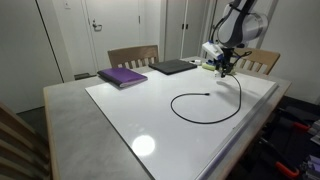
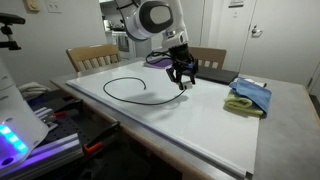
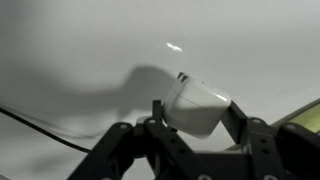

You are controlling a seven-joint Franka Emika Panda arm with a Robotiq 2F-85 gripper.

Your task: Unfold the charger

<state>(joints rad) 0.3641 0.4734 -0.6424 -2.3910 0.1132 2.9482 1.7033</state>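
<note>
Next, my gripper releases the white plug on the white table top next to the black cable's far bend (image 1: 229, 83).
The charger is a thin black cable (image 1: 205, 108) lying in a wide loop on the white table top (image 1: 150, 105), with a small white boxy plug (image 3: 196, 108) at one end. My gripper (image 3: 196, 122) is shut on the white plug and holds it just above the table, at the far side. In both exterior views the cable runs from the gripper (image 1: 224, 66) down around the loop; it also shows in an exterior view (image 2: 130, 88) left of the gripper (image 2: 182, 76). The free cable end (image 1: 206, 94) lies inside the loop.
A purple book (image 1: 123, 76) and a dark flat laptop (image 1: 173, 66) lie at the table's far edge. A blue and green cloth (image 2: 248, 96) lies to the side. Wooden chairs (image 1: 132, 56) stand behind the table.
</note>
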